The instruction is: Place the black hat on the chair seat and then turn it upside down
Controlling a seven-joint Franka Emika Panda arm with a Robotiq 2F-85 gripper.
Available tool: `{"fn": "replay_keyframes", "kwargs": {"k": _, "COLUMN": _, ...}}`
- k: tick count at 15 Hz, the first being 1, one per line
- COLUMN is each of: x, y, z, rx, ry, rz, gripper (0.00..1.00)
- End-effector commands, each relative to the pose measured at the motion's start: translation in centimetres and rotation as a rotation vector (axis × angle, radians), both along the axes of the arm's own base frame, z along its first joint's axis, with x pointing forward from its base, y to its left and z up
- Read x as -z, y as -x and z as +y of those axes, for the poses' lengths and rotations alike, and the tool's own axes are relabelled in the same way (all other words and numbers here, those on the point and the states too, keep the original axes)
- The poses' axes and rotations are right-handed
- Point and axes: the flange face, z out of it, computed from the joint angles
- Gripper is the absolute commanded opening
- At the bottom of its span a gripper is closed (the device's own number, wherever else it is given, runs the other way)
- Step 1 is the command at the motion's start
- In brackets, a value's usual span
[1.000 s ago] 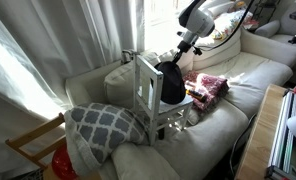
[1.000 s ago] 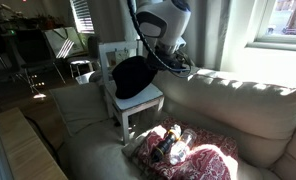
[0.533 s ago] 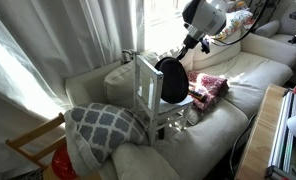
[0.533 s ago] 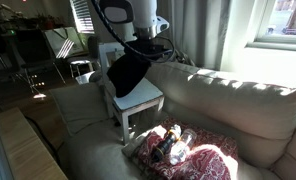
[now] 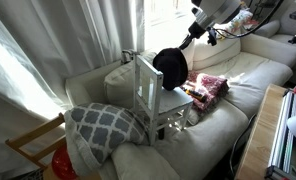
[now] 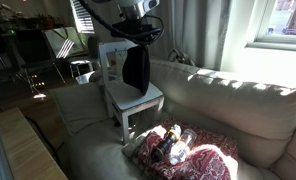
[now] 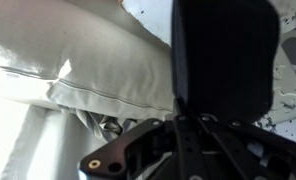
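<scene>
I should use my gripper to release the black hat on the white chair's seat (image 5: 173, 91), next to the backrest of the chair.
The black hat (image 5: 170, 68) hangs from my gripper (image 5: 184, 47), lifted clear above the chair seat (image 5: 175, 104) of the small white chair (image 5: 148, 92) standing on the sofa. In the exterior view from the sofa's front, the hat (image 6: 136, 68) hangs on edge, nearly vertical, over the pale seat (image 6: 140, 101), with the gripper (image 6: 139, 41) gripping its top edge. In the wrist view the hat (image 7: 224, 50) fills the upper right as a dark slab, and the gripper (image 7: 178, 122) is shut on its edge.
The chair stands on a cream sofa (image 6: 228, 105). A grey-and-white patterned cushion (image 5: 103, 125) lies beside it. A red patterned cloth with small items (image 6: 183, 150) lies on the sofa seat. A wooden slatted chair (image 5: 30, 146) stands beyond the sofa arm. Curtains (image 5: 48, 40) hang behind.
The gripper has risen and pulled back from the chair, lifting the hat off the seat. The hat has swung from lying tilted on the seat to hanging on edge.
</scene>
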Motion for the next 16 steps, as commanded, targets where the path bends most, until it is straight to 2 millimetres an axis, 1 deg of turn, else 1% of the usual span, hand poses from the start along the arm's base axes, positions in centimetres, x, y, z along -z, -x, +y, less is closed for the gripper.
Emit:
{"fn": "replay_keyframes", "kwargs": {"k": 1, "x": -0.7, "y": 1.8, "z": 2.2, "rx": -0.004, "ry": 0.066, "rz": -0.049, "gripper": 0.01}}
{"fn": "replay_keyframes", "kwargs": {"k": 4, "x": 1.0, "y": 2.3, "z": 4.4, "rx": -0.038, "ry": 0.125, "rz": -0.046, "gripper": 0.01}}
{"fn": "replay_keyframes", "kwargs": {"k": 7, "x": 3.1, "y": 2.7, "z": 6.0, "rx": -0.059, "ry": 0.177, "rz": -0.023, "gripper": 0.01}}
{"fn": "replay_keyframes", "kwargs": {"k": 8, "x": 3.4, "y": 2.7, "z": 6.5, "rx": -0.072, "ry": 0.188, "rz": -0.025, "gripper": 0.01}}
{"fn": "replay_keyframes", "kwargs": {"k": 11, "x": 4.4, "y": 2.9, "z": 7.9, "rx": -0.111, "ry": 0.190, "rz": -0.020, "gripper": 0.01}}
{"fn": "replay_keyframes", "kwargs": {"k": 16, "x": 8.3, "y": 4.8, "z": 9.2, "rx": -0.185, "ry": 0.156, "rz": 0.054, "gripper": 0.01}}
